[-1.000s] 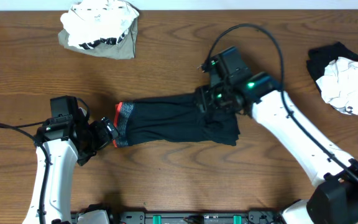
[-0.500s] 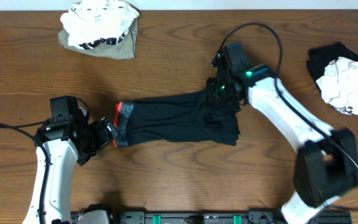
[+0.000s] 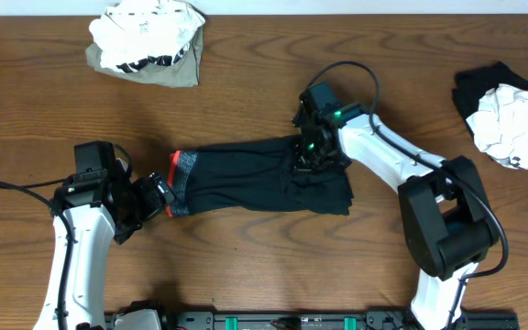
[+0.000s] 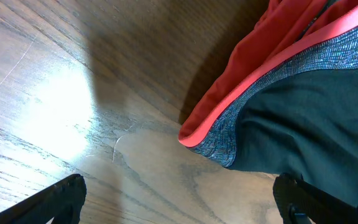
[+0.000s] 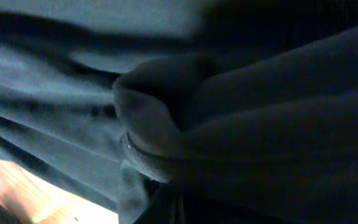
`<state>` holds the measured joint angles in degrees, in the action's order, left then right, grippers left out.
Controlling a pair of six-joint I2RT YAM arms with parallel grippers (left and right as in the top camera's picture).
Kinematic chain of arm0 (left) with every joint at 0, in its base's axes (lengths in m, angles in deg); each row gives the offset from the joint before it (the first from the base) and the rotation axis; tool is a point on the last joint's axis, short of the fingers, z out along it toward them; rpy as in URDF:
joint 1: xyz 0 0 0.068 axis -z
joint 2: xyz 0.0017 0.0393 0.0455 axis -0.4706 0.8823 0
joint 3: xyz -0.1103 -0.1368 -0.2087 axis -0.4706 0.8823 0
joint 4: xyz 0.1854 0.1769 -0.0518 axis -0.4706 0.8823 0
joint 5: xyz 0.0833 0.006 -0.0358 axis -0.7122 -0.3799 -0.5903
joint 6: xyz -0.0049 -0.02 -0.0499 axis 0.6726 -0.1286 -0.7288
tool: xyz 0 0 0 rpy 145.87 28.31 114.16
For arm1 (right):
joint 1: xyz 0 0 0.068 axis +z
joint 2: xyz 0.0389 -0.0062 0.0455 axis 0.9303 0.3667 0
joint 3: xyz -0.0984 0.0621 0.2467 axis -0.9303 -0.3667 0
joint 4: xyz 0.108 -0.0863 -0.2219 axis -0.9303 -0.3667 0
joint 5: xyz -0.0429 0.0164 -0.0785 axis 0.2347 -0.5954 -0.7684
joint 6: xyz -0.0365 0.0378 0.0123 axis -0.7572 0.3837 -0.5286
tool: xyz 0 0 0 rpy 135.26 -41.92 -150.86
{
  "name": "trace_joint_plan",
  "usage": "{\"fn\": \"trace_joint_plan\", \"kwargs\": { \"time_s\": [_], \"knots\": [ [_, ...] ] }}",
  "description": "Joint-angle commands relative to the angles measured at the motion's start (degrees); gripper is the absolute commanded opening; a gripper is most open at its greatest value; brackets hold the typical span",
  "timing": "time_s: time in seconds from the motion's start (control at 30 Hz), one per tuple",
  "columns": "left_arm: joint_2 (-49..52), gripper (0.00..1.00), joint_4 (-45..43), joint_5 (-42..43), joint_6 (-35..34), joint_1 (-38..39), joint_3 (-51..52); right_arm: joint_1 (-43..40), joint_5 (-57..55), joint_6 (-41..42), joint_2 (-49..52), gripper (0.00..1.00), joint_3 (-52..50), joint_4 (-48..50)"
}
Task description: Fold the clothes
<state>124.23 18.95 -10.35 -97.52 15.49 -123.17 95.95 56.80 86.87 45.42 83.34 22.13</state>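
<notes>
The robot's left gripper needs to next go to the middle of the red waistband (image 3: pixel 175 183) (image 4: pixel 284 56) on the black garment and close there.
A black garment (image 3: pixel 246 174) with a grey and red waistband (image 3: pixel 180 167) lies stretched across the middle of the table. My right gripper (image 3: pixel 306 154) presses down on the garment's right part and is shut on a bunched fold of the black fabric (image 5: pixel 166 93), which fills the right wrist view. My left gripper (image 3: pixel 159 196) is held raised at the waistband end, open. Its fingers (image 4: pixel 61 200) straddle bare wood, with the waistband (image 4: pixel 272 68) just ahead of them and nothing between them.
A crumpled white and khaki clothes pile (image 3: pixel 149 41) lies at the back left. Another pile of black and white clothes (image 3: pixel 511 115) sits at the right edge. The wooden table (image 3: pixel 246 266) ends close behind the back pile.
My right gripper has shifted slightly left over the garment and closed on a fold of fabric, and its arm has swung round. The left arm has not moved.
</notes>
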Motion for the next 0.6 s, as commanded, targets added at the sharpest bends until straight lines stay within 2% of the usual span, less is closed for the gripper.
{"fn": "trace_joint_plan", "kwargs": {
  "time_s": [0.0, 0.37, 0.57],
  "knots": [
    [0.33, 0.98, 0.15, 0.52, 0.74, 0.17, 0.68, 1.33, 1.79, 1.62, 1.46, 0.01, -0.68, -0.92],
    [0.33, 0.98, 0.17, 0.52, 0.74, 0.17, 0.68, 4.79, -1.05, 4.26, 1.55, 0.04, -0.76, -1.88],
    [0.33, 0.98, 0.02, 0.50, 0.74, 0.17, 0.68, 3.13, -1.95, 3.56, -1.20, 0.01, -0.50, -2.43]
  ]
}}
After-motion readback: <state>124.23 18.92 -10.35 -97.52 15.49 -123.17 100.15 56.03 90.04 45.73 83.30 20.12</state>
